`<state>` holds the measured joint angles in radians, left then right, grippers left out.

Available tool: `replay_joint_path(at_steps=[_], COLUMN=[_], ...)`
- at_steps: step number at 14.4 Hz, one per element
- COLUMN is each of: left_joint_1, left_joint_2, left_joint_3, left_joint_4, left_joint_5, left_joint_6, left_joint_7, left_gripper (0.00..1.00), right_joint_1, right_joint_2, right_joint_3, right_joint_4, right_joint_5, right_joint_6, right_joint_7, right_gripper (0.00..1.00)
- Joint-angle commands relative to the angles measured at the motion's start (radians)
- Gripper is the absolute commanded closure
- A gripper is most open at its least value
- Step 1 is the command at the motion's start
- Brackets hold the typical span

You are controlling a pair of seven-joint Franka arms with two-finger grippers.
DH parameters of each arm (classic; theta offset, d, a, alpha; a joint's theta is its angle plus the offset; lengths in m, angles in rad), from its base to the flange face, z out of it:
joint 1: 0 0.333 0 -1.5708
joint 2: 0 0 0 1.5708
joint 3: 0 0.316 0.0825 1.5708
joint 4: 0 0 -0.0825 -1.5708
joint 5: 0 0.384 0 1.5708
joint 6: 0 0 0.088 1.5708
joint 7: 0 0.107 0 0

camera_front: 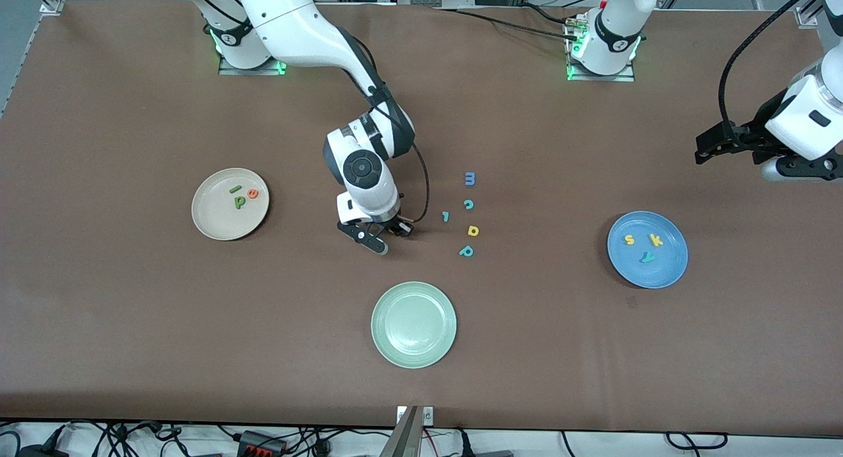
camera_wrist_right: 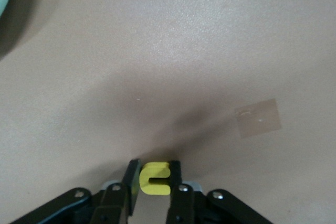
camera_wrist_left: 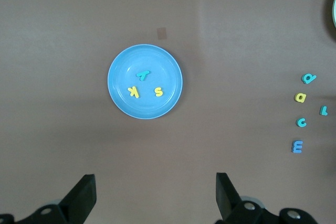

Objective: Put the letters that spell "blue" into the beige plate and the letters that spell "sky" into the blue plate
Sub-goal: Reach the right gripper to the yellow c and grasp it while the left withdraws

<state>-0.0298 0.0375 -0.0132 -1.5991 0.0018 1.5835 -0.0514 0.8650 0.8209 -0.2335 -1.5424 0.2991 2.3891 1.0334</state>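
Next, my right gripper releases the yellow u on the beige plate (camera_front: 221, 199), next to the green p shape and opposite the orange e. The yellow u is now at the table's middle.
My right gripper (camera_front: 388, 236) is down at the table's middle, shut on the yellow u (camera_wrist_right: 156, 178), which sits between its fingers (camera_wrist_right: 175, 174). The beige plate (camera_front: 214, 221) toward the right arm's end holds a green bar (camera_front: 235, 189), a green p shape (camera_front: 240, 202) and an orange e (camera_front: 253, 193). The blue plate (camera_front: 672, 267) toward the left arm's end holds a yellow s (camera_front: 629, 240), a yellow k (camera_front: 656, 240) and a teal y (camera_front: 649, 257). My left gripper (camera_front: 718, 146) waits open, high over the table near the blue plate (camera_wrist_left: 122, 66).
A pale green plate (camera_front: 413, 324) lies nearer the front camera than my right gripper. Beside that gripper, toward the left arm's end, lie a blue letter (camera_front: 469, 178), a teal c (camera_front: 468, 205), a small teal letter (camera_front: 446, 216), a yellow d (camera_front: 473, 230) and a teal p (camera_front: 466, 251).
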Motion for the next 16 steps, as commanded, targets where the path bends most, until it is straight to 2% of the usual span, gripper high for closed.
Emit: replay_joint_path(at_steps=[1, 4, 6, 9, 11, 16], left_joint_1=[-0.015, -0.021, -0.019, -0.019, -0.019, -0.018], left_joint_2=[-0.03, -0.004, -0.002, -0.002, -0.001, -0.002], left_joint_3=[0.006, -0.004, -0.019, -0.031, -0.044, -0.045], left_joint_4=[-0.009, 0.05, 0.053, 0.053, 0.054, 0.054], left_joint_5=[0.015, 0.018, 0.018, 0.047, 0.07, 0.064], left_joint_6=[-0.025, -0.023, -0.03, -0.03, -0.03, -0.025], left_joint_7=[0.015, 0.018, 0.018, 0.019, 0.054, 0.065], left_gripper=[0.0, 0.0, 0.0, 0.0, 0.0, 0.0], right_joint_1=[-0.009, -0.018, -0.053, -0.087, -0.087, -0.086], right_joint_2=[0.015, 0.004, -0.034, -0.117, -0.185, -0.377], right_joint_3=[-0.001, -0.009, -0.012, -0.096, -0.168, -0.319], right_joint_4=[0.024, 0.024, 0.018, -0.025, -0.108, -0.401], right_joint_5=[0.011, 0.009, 0.008, 0.008, 0.008, 0.008], right_joint_6=[-0.007, -0.018, -0.095, -0.293, -0.344, -0.34], right_joint_7=[-0.044, -0.088, -0.183, -0.384, -0.542, -0.847], right_gripper=[0.96, 0.97, 0.97, 0.97, 0.97, 0.96])
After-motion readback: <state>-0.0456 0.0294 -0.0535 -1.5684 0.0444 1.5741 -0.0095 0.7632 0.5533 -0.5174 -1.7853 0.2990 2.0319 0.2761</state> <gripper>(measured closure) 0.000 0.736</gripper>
